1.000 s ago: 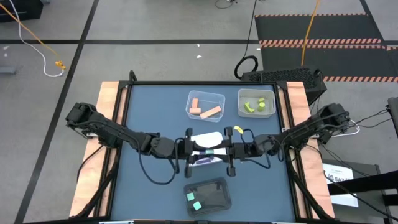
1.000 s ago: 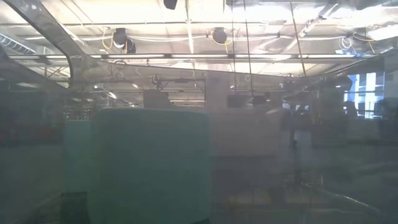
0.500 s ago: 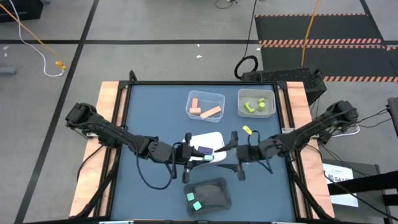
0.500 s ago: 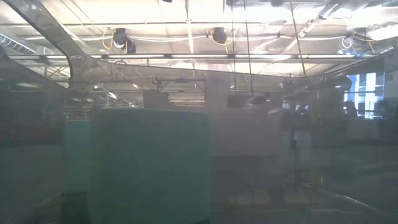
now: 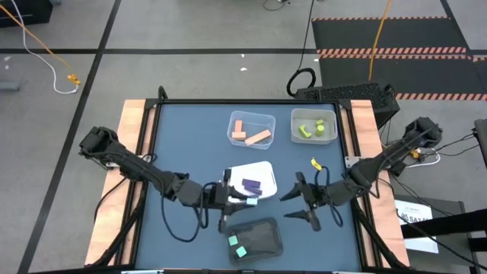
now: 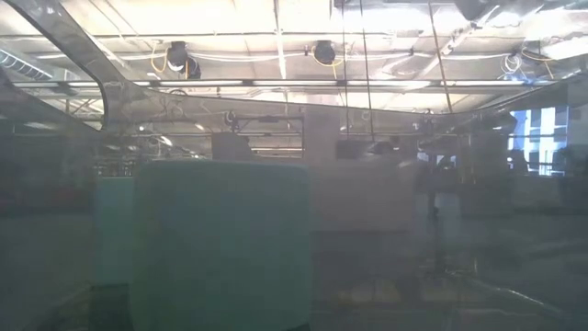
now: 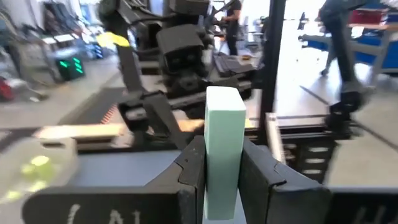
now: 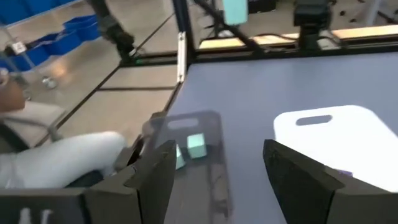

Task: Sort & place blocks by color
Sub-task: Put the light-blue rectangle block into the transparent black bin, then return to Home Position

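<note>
The robot's left gripper will release the light teal block, now just off the white tray's near edge, in the middle of the black tray (image 5: pixel 256 246), next to the teal blocks.
My left gripper (image 5: pixel 240 199) is shut on a light teal block (image 5: pixel 250 200) just off the near edge of the white tray (image 5: pixel 262 169), where two purple blocks (image 5: pixel 252 185) lie. My right gripper (image 5: pixel 297 205) stands open to the right of it with nothing between its fingers (image 8: pixel 155 175). Two teal blocks (image 5: pixel 237 246) lie in the black tray (image 5: pixel 266 232). Salmon blocks (image 5: pixel 251 135) lie in the clear tray (image 5: pixel 253 118), and yellow-green ones (image 5: pixel 312 129) in the grey-beige tray (image 5: pixel 313 114). My left gripper pinches the teal block's two long sides (image 7: pixel 222 171) between its two fingers (image 7: pixel 193 169). The fingers lie level along the block, pointing toward the table's right edge. The block's free end (image 7: pixel 224 102) sticks out past the fingertips, and the block looks lifted clear of the table.
The black tray lies by the near edge, just nearer than both grippers. The clear and grey-beige trays stand at the far side. Bare blue table (image 5: pixel 183 137) lies to the far left. In the low view only blurred teal shapes (image 6: pixel 220 244) show.
My right gripper has opened and drawn back from the teal block toward the table's right and near edges. My left gripper has kept the block and carried it off the white tray's middle toward the near edge.
</note>
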